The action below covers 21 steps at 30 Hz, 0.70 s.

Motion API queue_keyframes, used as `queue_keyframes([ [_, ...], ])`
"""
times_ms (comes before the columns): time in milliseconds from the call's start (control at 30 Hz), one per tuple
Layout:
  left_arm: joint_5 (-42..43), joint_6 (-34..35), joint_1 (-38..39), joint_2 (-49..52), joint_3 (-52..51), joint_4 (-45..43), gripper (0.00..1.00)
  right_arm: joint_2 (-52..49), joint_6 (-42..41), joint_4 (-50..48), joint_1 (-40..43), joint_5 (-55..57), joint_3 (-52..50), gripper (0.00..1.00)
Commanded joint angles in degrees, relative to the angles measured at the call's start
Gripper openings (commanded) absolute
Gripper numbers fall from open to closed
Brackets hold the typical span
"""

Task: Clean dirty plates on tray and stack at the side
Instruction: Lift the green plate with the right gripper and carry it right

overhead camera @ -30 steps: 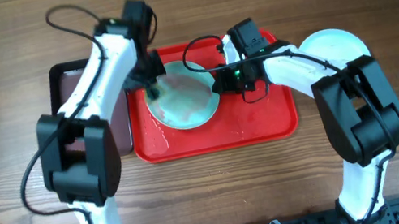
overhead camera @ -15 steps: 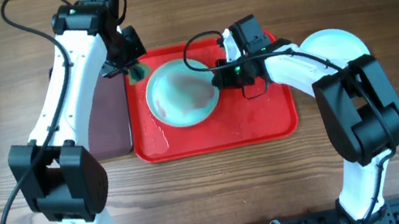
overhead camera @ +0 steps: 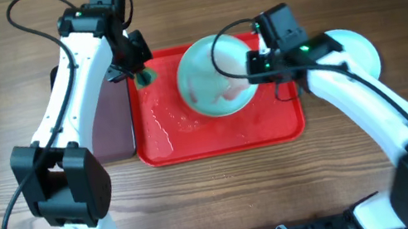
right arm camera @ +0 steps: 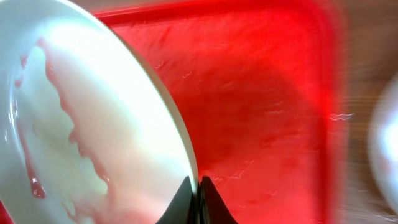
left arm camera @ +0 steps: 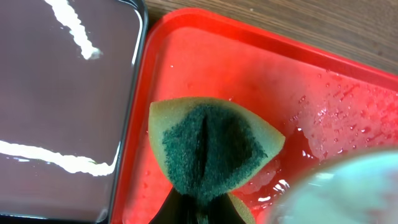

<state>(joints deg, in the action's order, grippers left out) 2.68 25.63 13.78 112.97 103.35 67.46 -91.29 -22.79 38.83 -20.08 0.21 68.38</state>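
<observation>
I am going to use my right gripper to set the pale turquoise plate, now tilted above the red tray, down on top of the white plate (overhead camera: pixel 341 67) that is beside the red tray.
The red tray (overhead camera: pixel 273 123) lies mid-table, wet. My right gripper (overhead camera: pixel 252 70) is shut on the rim of a pale turquoise plate (overhead camera: pixel 215 79) with a red-brown smear, held tilted above the tray; it fills the left of the right wrist view (right arm camera: pixel 81 124), jaws (right arm camera: pixel 196 186) pinching its edge. A white plate (overhead camera: pixel 356 45) sits on the table right of the tray, partly under my right arm. My left gripper (overhead camera: pixel 140 73) is shut on a yellow-green sponge (left arm camera: pixel 211 146) over the tray's back-left corner (left arm camera: pixel 186 37). A third plate is not visible.
A dark brown-black tray (overhead camera: pixel 108 119) lies against the red tray's left side, also in the left wrist view (left arm camera: pixel 62 106). Water drops and streaks cover the red tray's floor (overhead camera: pixel 172 124). Bare wood table surrounds both trays.
My right gripper has lifted the turquoise plate off the tray and carried it to the right. My left gripper pulled the sponge off the plate to the tray's back-left corner.
</observation>
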Motion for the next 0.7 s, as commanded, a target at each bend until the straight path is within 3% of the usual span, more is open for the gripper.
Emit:
queue_keyframes([
  [0, 0.9, 0.5, 2.6, 0.5, -0.4, -0.2, 0.04, 4.3, 0.2, 2.7, -1.9, 18.9, 0.4, 0.04],
  [233, 0.9, 0.6, 5.9, 0.5, -0.4, -0.8, 0.04, 6.0, -1.6, 7.4, -9.5, 40.0, 0.3, 0.04],
  [667, 0.9, 0.6, 6.0, 0.5, -0.4, -1.0, 0.04, 6.0, -1.2, 7.5, -29.5, 81.7, 0.3, 0.04],
])
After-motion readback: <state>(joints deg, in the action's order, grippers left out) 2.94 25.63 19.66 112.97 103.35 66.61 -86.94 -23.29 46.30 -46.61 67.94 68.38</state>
